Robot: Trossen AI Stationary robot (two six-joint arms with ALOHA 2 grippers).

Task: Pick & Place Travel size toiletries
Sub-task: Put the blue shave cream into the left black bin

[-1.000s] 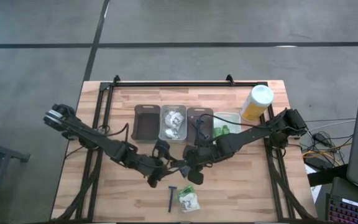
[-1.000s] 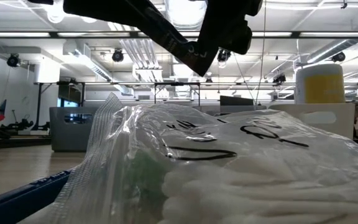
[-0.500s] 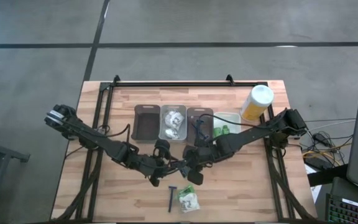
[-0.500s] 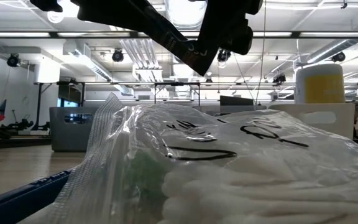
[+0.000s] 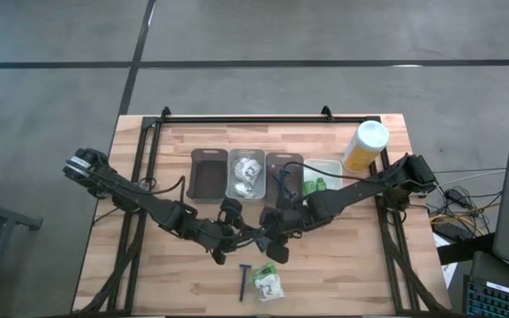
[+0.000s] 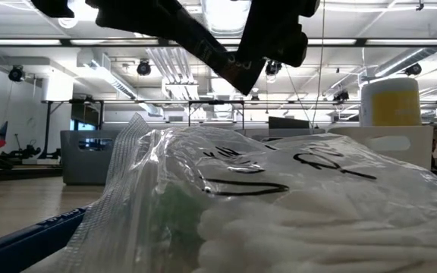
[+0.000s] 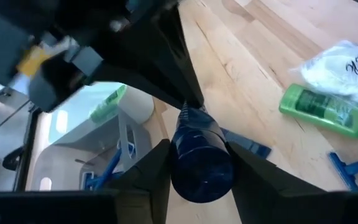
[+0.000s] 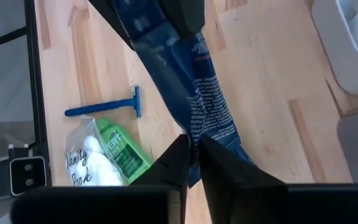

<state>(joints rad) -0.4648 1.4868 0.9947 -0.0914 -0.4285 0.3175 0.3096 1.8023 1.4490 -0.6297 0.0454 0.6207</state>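
Note:
Next, my left gripper releases the dark blue tube inside the empty brown tray [image 5: 211, 173], beside the clear tray with white packets.
A dark blue tube with white print [image 8: 199, 102] hangs in the air between both grippers over the table's middle. My left gripper [image 7: 201, 169] is shut on one end, and my right gripper [image 8: 196, 152] is shut on the other. In the high view they meet, left gripper [image 5: 235, 242] and right gripper [image 5: 265, 237]. Near the table's near edge a blue razor [image 8: 104, 107] lies flat. Beside it a small green tube [image 8: 122, 152] rests against a white wrinkly packet [image 8: 82, 171]. My left gripper pinches the tube's rounded end [image 7: 199, 163] between its two fingers, one on each side. The tube runs away from it toward my right gripper [image 7: 188, 102], clear of the table. My right gripper pinches the tube's flat printed end [image 8: 197, 138] between its two fingers, which lie across it. The tube stretches from here to my left gripper [image 8: 166, 15] and is lifted clear of the wood.
A row of trays stands past the grippers: a brown tray [image 5: 208, 173], a clear tray with white packets [image 5: 245, 174], a brown tray with razors [image 5: 283, 170] and a clear tray with a green tube [image 5: 322, 174]. A yellow bottle [image 5: 365, 146] stands at the right. The packet [image 6: 279, 205] fills the low view.
My left arm has shifted a little in the low view. My left gripper has closed on the blue tube, which my right gripper already held in the same spot above the table.

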